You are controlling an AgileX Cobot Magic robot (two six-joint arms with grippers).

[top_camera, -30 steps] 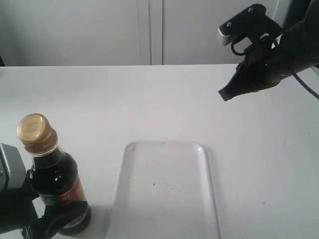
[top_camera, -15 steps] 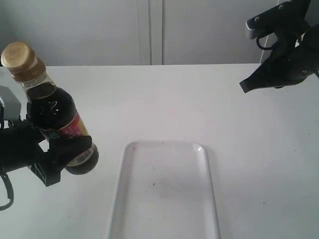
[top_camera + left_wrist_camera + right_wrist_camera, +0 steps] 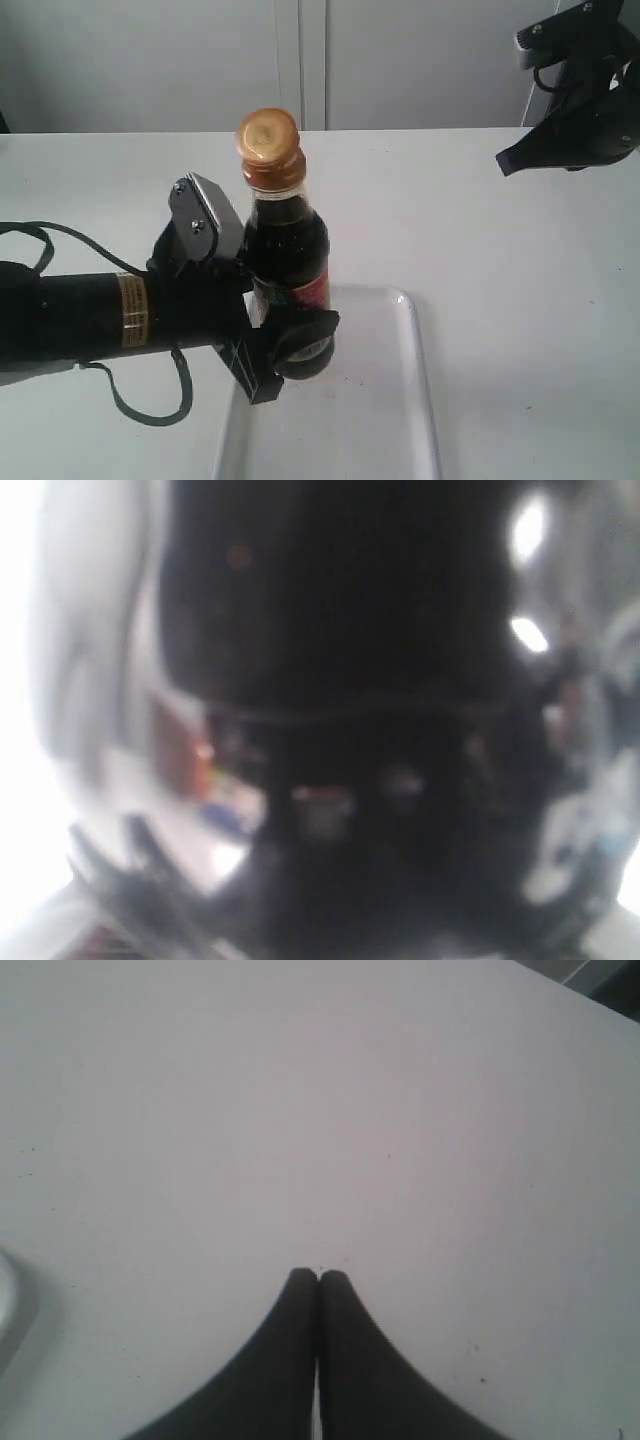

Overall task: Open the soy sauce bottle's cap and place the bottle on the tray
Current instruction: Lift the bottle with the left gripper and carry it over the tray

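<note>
My left gripper releases the soy sauce bottle next, upright, midway [image 3: 340, 398] between the white tray's side edges.
The soy sauce bottle [image 3: 288, 255], dark with a red and yellow label, stands upright over the near-left part of the white tray [image 3: 400, 400]. Its golden cap [image 3: 268, 140] is on the neck. My left gripper [image 3: 285, 345] is shut on the bottle's lower body, reaching in from the left. In the left wrist view the dark bottle [image 3: 340, 660] fills the blurred frame. My right gripper [image 3: 507, 162] hangs high at the far right, fingers pressed together with nothing between them; the right wrist view shows this gripper [image 3: 319, 1276] shut over bare table.
The white table [image 3: 480, 240] stretches around the tray. A grey cabinet wall [image 3: 300, 60] stands behind the table's far edge. The left arm and its cable [image 3: 60, 320] lie across the near-left of the table.
My left gripper has carried the bottle from the near-left corner, up and then rightwards, to above the tray. My right gripper has drawn back to the right.
</note>
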